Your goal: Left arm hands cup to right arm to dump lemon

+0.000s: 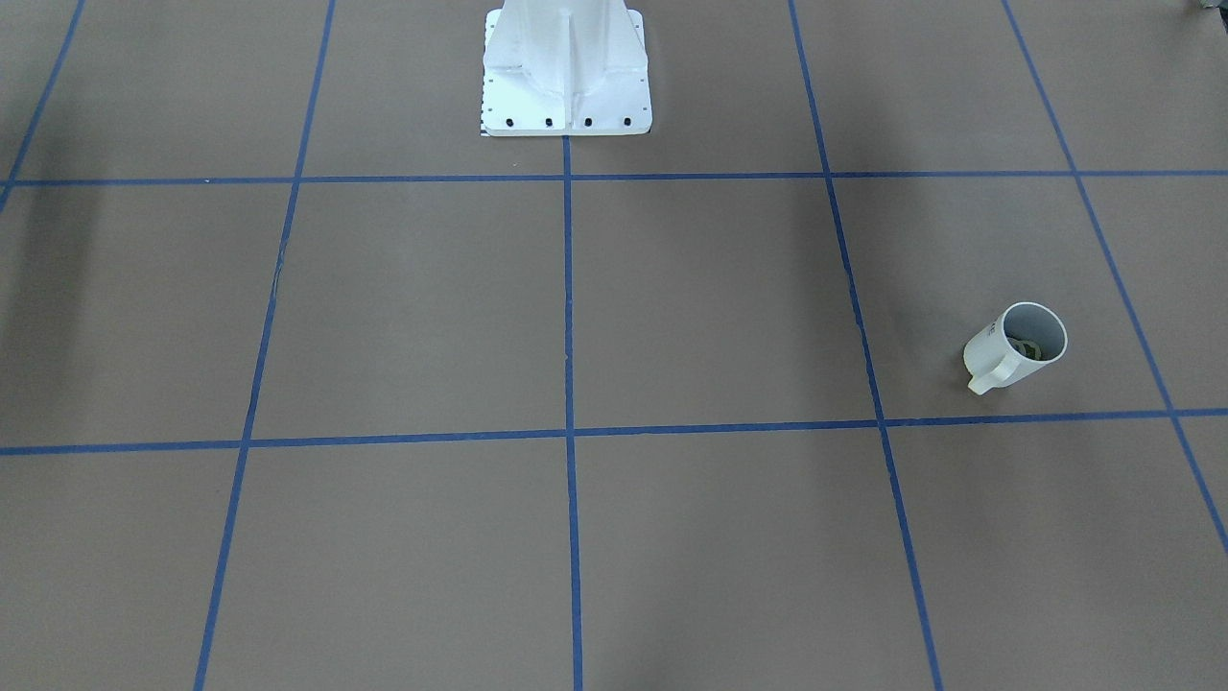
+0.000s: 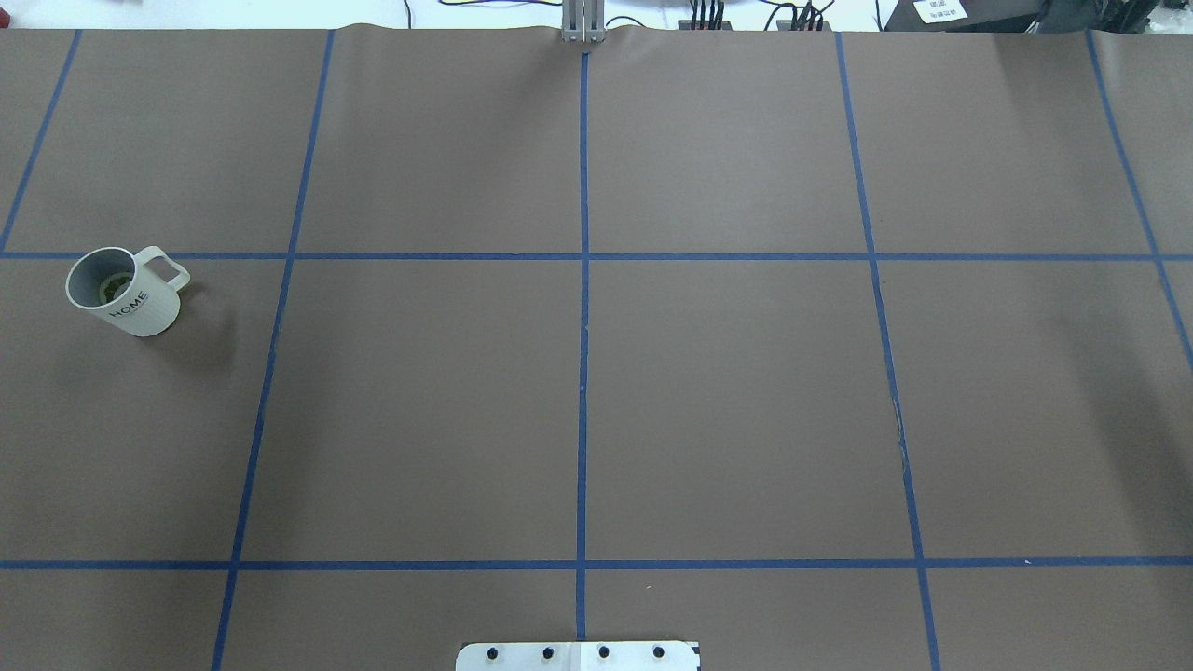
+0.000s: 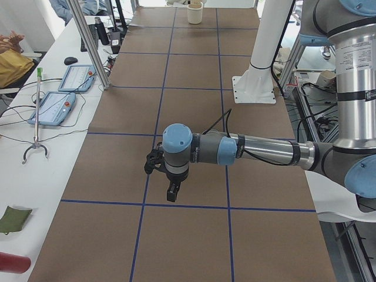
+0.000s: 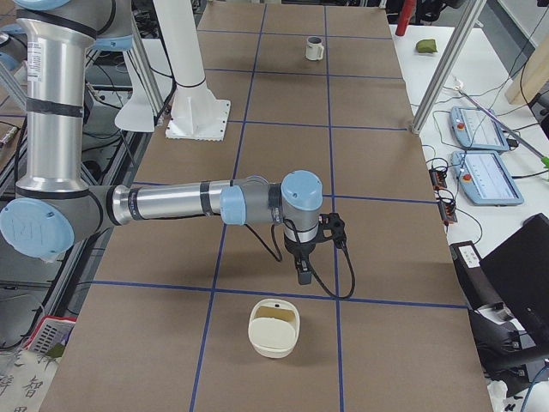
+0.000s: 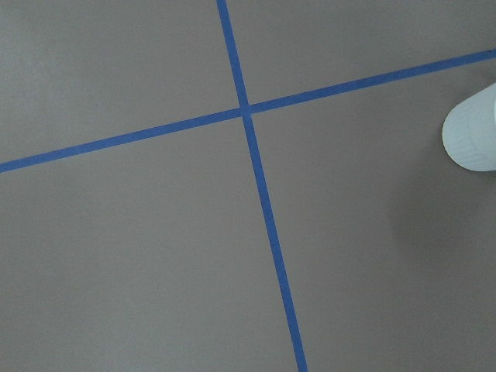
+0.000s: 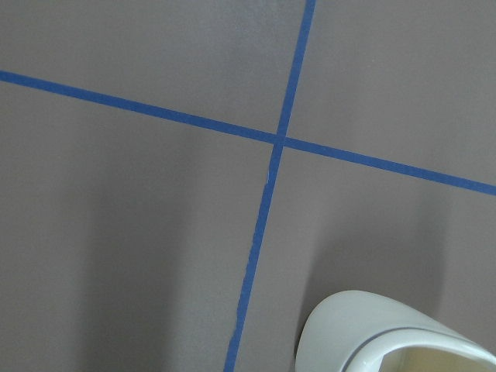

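Observation:
The white cup has its handle on one side. Next, I close my left gripper on the rim (image 1: 1057,321) of the white cup, on the side away from that handle.
The white cup (image 2: 126,291) stands upright on the brown table at my far left, "HOME" on its side and its handle toward the back. It also shows in the front-facing view (image 1: 1015,347) and small at the far end in the exterior right view (image 4: 315,49). A small greenish object (image 2: 116,287) lies inside it (image 1: 1031,350). A smooth white edge of the cup (image 5: 473,136) enters the left wrist view. My left gripper (image 3: 171,195) hangs point-down above the table; I cannot tell if it is open. My right gripper (image 4: 303,273) points down likewise, state unclear.
A cream rounded container (image 4: 274,326) sits on the table just in front of the right gripper, its rim (image 6: 387,333) in the right wrist view. The white robot pedestal (image 1: 566,67) stands mid-table. Teach pendants (image 3: 53,106) and a metal post (image 3: 88,44) line the operators' bench.

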Controlling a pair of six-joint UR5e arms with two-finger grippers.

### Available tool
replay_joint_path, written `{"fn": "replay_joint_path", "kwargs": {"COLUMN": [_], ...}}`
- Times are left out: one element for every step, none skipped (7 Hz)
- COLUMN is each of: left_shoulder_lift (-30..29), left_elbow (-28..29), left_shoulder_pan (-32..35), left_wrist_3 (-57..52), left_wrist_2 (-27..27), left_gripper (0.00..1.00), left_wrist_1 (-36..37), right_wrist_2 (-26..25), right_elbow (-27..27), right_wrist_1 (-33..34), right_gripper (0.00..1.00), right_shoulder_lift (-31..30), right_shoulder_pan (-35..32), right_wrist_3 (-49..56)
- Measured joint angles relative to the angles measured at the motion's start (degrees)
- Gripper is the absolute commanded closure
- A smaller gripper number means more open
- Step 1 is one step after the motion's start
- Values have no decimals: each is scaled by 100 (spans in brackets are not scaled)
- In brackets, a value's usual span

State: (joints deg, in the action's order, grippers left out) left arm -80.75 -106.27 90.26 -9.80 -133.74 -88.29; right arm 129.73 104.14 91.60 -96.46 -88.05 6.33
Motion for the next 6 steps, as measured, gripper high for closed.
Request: {"fn": "replay_joint_path", "kwargs": {"left_shoulder_lift": [21,67,65,13,-88,-282], "left_elbow": [-97,-226,-284,-318,-354,-346], "left_shoulder_pan": [0,0,0,0,6,15], "left_wrist_3": [9,33,48,55,54,63], "left_wrist_2": [0,8,15,14,11,147], "left_gripper": [0,0,0,0,0,0], "left_wrist_1": [-1,2,4,-9,-104,-326], "right_wrist_2": [-6,-5,10,13,-4,-11], "right_elbow": [54,119,175,185,161,113], "right_wrist_1": [-1,-17,-168,-527,-1076,-1524], "right_gripper": [0,0,0,0,0,0], "right_shoulder_lift": [2,45,128,183,230,272], "right_shoulder_pan": [-1,0,3,6,6,10], "right_wrist_3": [2,6,6,3,-16,-124]}}
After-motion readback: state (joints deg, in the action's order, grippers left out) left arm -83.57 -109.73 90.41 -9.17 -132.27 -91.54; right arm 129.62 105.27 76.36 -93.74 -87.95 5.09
